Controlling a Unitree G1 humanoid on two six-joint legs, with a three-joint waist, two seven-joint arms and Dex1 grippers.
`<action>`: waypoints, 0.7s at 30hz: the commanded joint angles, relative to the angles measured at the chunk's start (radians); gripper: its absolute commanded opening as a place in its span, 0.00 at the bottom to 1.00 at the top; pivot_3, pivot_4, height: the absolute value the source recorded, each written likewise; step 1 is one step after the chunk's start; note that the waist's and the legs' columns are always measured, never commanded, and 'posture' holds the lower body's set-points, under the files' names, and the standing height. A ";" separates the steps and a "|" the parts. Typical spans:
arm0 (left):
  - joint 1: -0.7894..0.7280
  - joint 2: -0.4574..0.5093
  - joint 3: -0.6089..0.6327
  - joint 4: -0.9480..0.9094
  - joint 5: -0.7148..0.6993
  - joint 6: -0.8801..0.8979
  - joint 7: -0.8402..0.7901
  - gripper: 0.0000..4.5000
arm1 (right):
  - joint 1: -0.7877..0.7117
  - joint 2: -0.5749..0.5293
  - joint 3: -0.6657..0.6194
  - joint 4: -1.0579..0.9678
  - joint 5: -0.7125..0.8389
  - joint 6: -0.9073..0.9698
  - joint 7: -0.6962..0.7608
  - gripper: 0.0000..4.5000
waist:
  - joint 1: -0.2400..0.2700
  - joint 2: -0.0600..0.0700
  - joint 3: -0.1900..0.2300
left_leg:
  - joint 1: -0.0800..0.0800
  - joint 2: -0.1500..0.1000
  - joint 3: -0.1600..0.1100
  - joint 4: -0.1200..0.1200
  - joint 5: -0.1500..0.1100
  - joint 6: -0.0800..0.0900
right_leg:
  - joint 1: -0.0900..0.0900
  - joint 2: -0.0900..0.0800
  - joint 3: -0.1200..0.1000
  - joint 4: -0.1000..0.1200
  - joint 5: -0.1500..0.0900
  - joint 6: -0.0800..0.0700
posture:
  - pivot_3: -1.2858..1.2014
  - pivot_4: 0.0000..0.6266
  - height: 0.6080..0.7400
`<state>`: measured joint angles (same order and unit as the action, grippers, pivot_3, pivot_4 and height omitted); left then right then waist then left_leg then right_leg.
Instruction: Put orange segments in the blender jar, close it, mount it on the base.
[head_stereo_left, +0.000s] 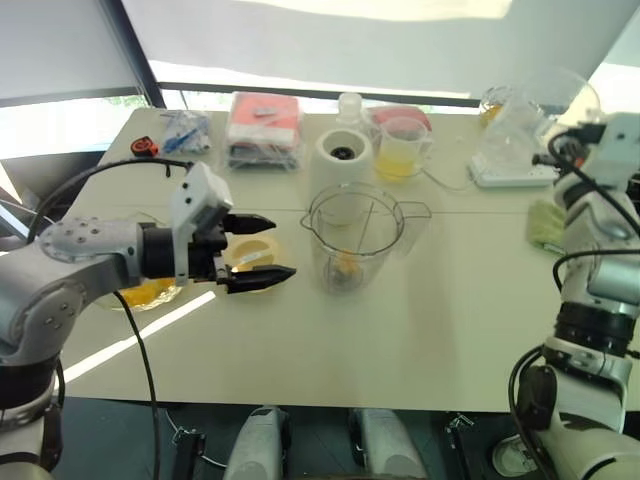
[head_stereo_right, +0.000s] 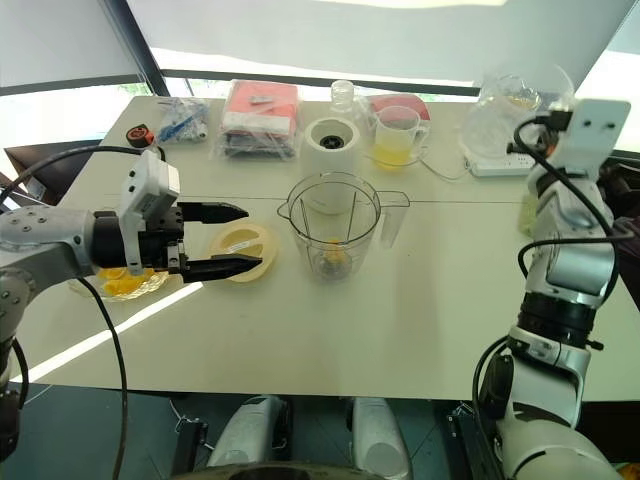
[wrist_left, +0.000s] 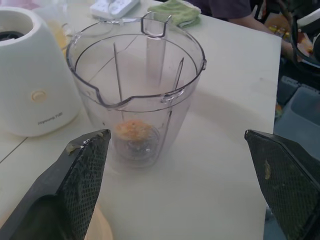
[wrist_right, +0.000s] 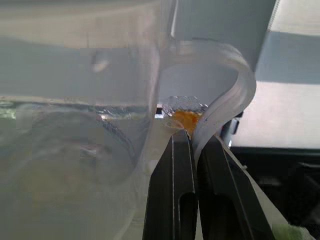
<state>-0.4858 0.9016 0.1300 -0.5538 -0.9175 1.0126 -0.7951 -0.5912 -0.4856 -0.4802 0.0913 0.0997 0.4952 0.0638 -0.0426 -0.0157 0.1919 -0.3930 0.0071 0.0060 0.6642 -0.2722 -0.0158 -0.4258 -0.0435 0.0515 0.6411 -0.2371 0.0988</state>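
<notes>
Next, I let go of the clear plastic cup with my right gripper on the table (head_stereo_left: 482, 245) beside the green cloth, toward the blender jar.
The blender jar (head_stereo_left: 352, 235) stands upright and lidless at mid-table, with one orange segment (wrist_left: 132, 129) at its bottom by the blade hub. Just behind it sits the white base (head_stereo_left: 342, 160). More orange segments lie in a shallow clear dish (head_stereo_left: 150, 292) at the left. My left gripper (head_stereo_left: 280, 248) is open and empty, hovering left of the jar and pointing at it, above a round yellow disc (head_stereo_left: 250, 258). My right gripper (wrist_right: 196, 137) is raised at the far right, shut on the thin handle of a clear plastic cup (head_stereo_left: 525, 110).
A mug of yellow juice (head_stereo_left: 400, 150) stands right of the base. A white power strip (head_stereo_left: 510, 172) and a green cloth (head_stereo_left: 545, 225) lie at the right. Red packets (head_stereo_left: 265, 125), a blue bag (head_stereo_left: 185, 130) and a small bottle (head_stereo_left: 350, 105) line the far edge.
</notes>
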 joint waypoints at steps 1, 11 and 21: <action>-0.018 -0.008 0.007 -0.033 -0.027 0.004 0.021 1.00 | 0.031 0.008 -0.043 0.038 0.009 -0.066 -0.052 0.01 | -0.005 0.000 0.000 | 0.000 0.000 0.000 0.000 0.000 0.000 | 0.000 0.000 0.000 0.000 0.000 0.000 | 0.52 0.24 1.00; 0.009 0.003 0.013 -0.016 -0.028 0.011 0.039 1.00 | 0.016 0.028 -0.025 0.552 -0.012 -0.448 -0.177 0.01 | -0.017 0.000 0.000 | 0.002 0.000 0.003 0.000 0.000 0.000 | 0.000 0.002 0.002 0.000 0.000 0.000 | 0.52 0.24 1.00; 0.025 0.004 0.024 -0.022 -0.033 0.016 0.062 1.00 | -0.011 0.072 0.038 0.729 -0.006 -0.563 -0.233 0.01 | -0.028 0.000 0.000 | 0.002 0.001 0.001 0.000 0.000 0.000 | 0.000 0.003 0.003 0.000 0.000 0.000 | 0.52 0.24 1.00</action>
<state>-0.4624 0.9011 0.1312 -0.5583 -0.9463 1.0352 -0.7403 -0.5894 -0.4075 -0.4456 0.8216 0.0932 -0.0255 -0.1549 -0.0706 -0.0154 0.1918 -0.3915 0.0076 0.0074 0.6642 -0.2721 -0.0158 -0.4257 -0.0410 0.0544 0.6413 -0.2371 0.0989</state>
